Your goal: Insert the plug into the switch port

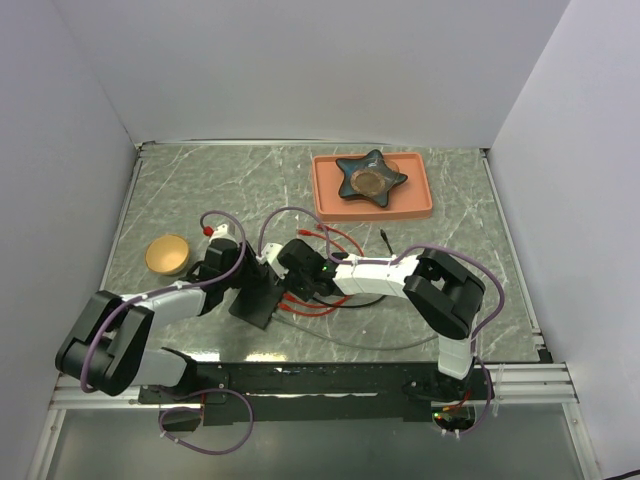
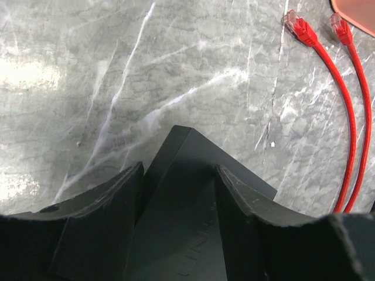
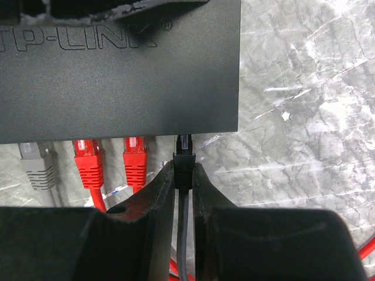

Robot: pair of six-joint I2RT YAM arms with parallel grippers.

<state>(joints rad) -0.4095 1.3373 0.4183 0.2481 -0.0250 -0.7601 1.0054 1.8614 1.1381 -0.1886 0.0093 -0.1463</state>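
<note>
I need to use my right gripper to let go of the black plug in the switch's open port (image 1: pixel 291 288) (image 3: pixel 183 138), beside the two red plugs.
The black switch (image 1: pixel 262 300) lies on the marble table between my grippers. In the right wrist view it (image 3: pixel 117 88) fills the top, its port edge facing me. My right gripper (image 3: pixel 184 175) is shut on a black plug (image 3: pixel 185 155), whose clear tip meets the port edge right of two red plugs (image 3: pixel 135 161). In the top view my right gripper (image 1: pixel 300 268) is at the switch's right side. My left gripper (image 2: pixel 179 172) is part-closed on the switch (image 2: pixel 187 146), whose corner sticks out past the fingers. My left gripper also shows in the top view (image 1: pixel 245 280).
A grey plug (image 3: pixel 36 167) sits in the switch left of the red ones. Loose red cables (image 2: pixel 299 26) lie beyond the switch. An orange tray (image 1: pixel 420 200) holding a dark star-shaped dish (image 1: pixel 370 178) stands at the back. A tan bowl (image 1: pixel 168 254) sits at the left.
</note>
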